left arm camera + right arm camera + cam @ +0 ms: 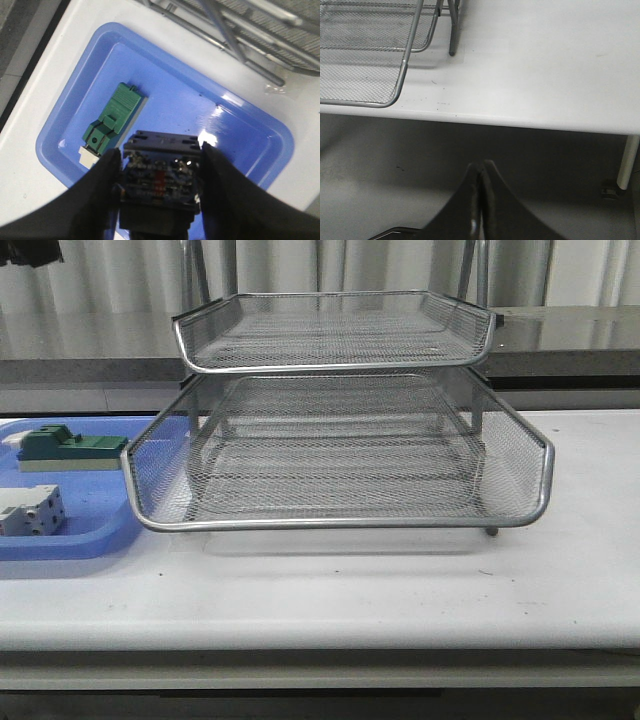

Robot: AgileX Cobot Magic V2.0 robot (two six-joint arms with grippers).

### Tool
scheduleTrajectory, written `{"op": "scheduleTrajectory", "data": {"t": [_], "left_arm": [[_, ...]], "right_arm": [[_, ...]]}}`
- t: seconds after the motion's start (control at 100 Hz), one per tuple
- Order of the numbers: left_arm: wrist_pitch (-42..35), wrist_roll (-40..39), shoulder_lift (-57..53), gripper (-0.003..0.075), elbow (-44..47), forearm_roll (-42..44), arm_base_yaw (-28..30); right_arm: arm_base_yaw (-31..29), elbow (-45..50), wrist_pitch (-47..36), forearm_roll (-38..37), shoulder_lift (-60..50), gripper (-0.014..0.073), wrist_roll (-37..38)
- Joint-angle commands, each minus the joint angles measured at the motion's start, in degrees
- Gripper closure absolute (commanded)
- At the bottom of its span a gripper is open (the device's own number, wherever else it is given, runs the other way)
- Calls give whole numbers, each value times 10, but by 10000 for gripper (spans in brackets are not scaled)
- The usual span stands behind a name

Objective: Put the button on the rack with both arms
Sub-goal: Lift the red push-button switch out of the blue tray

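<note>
The button, which hangs above the blue tray now, will be released by my left gripper in the middle of the rack's lower mesh tray (327, 452).
In the left wrist view my left gripper (160, 150) is shut on the button (161, 175). The button's blue rear block and black body show between the two black fingers; a bit of its red shows too. It hangs above the blue tray (65, 115). The rack (335, 440), silver wire mesh, stands in the middle of the table with its lower tray pulled forward. Part of its legs (240, 30) shows in the left wrist view. My right gripper (481, 164) is shut on nothing, out past the table's front edge, near the rack's corner (365, 65). Of my arms, only a black bit of the left gripper shows in the front view.
The blue tray (60, 540) lies left of the rack and holds a green block (60, 445) and a white block (30, 510). The green block (112, 117) also lies just beyond the held button. A white table leg (627, 162) drops to the grey floor.
</note>
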Motion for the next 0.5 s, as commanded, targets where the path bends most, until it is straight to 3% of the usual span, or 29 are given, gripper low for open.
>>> {"op": "scheduleTrajectory", "data": {"t": [0.0,0.18,0.49], "left_arm": [[14,-8,-69,740,21,-17,-25],[14,-8,-118,740,63,-72,-95],[14,-8,-75,740,65,-130,-238]], "right_arm": [[0,-19,-31,3,3,663,-3],[0,-19,-31,3,3,663,-3],[0,-19,-31,3,3,663,-3]]}}
